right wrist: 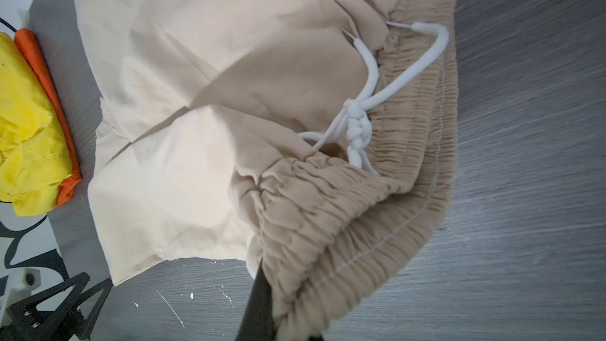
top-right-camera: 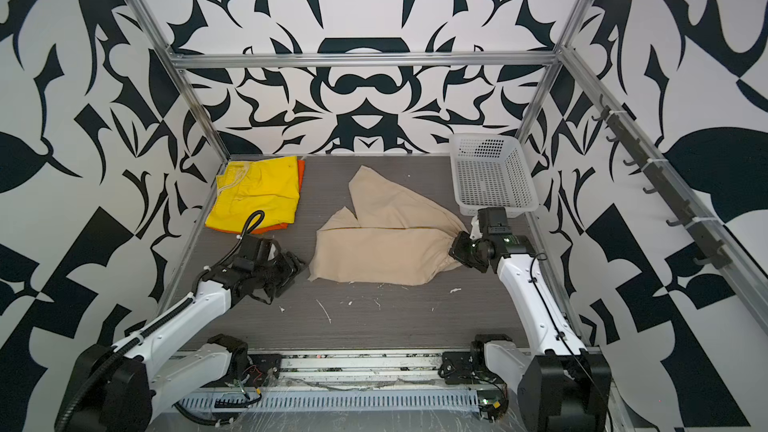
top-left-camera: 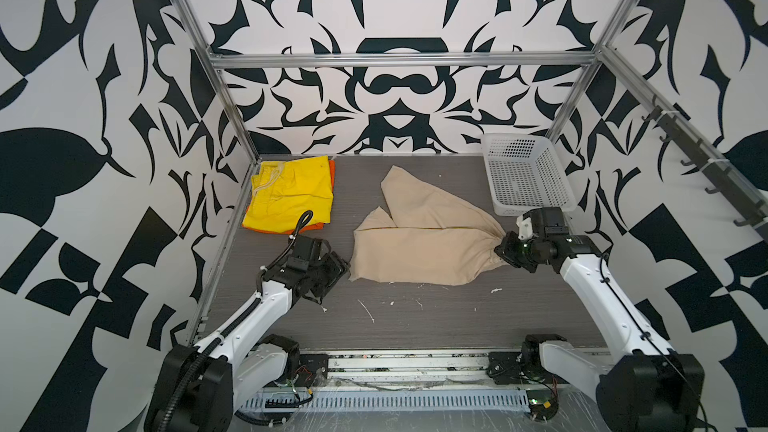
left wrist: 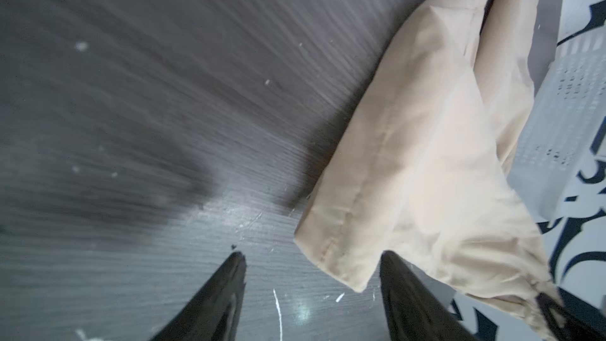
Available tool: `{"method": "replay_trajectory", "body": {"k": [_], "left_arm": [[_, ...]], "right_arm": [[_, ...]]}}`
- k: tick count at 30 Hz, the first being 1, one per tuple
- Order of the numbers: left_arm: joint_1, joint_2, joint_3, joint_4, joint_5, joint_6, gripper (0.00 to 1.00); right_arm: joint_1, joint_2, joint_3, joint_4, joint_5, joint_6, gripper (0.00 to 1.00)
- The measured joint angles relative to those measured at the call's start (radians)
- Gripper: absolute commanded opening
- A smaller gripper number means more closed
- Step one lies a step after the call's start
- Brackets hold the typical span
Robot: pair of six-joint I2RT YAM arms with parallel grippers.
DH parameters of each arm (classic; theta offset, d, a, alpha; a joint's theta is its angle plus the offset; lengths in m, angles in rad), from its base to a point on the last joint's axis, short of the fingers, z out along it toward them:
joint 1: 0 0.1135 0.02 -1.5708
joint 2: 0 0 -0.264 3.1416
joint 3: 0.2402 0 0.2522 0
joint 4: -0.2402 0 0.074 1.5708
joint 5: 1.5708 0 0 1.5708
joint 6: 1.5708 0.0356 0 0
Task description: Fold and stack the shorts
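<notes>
My left gripper needs to grab the near hem corner (top-left-camera: 354,275) and help lift the beige shorts taut before folding, because their far leg slants away from the near leg.
The beige shorts (top-left-camera: 419,238) (top-right-camera: 382,238) lie spread across the middle of the table, legs toward the left. My right gripper (top-left-camera: 500,249) (top-right-camera: 455,249) (right wrist: 285,310) is shut on their bunched waistband (right wrist: 377,208), beside the white drawstring (right wrist: 357,126). My left gripper (top-left-camera: 340,270) (top-right-camera: 297,270) (left wrist: 314,257) is open just above the table, and a leg hem corner of the beige shorts (left wrist: 426,159) reaches between its fingers. Folded yellow shorts (top-left-camera: 291,197) (top-right-camera: 257,197) (right wrist: 26,126) lie at the back left on the orange shorts (top-left-camera: 331,172) (top-right-camera: 301,172) (right wrist: 46,86).
A white perforated basket (top-left-camera: 523,176) (top-right-camera: 490,176) (left wrist: 564,119) stands at the back right corner, just behind my right wrist. Metal frame posts and patterned walls close in the dark wood-grain table (top-left-camera: 415,317) on three sides. White flecks dot its front part.
</notes>
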Motion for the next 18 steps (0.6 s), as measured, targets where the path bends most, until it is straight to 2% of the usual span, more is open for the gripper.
{"method": "replay_trajectory", "body": {"k": [7, 18], "left_arm": [[-0.003, -0.083, -0.143, 0.137, 0.010, -0.309, 0.67], [-0.085, -0.008, -0.183, 0.347, 0.015, -0.575, 0.65]], "right_arm": [[0.000, 0.000, -0.002, -0.002, -0.006, 0.005, 0.00], [0.000, -0.001, -0.002, -0.001, -0.017, 0.008, 0.00]]}}
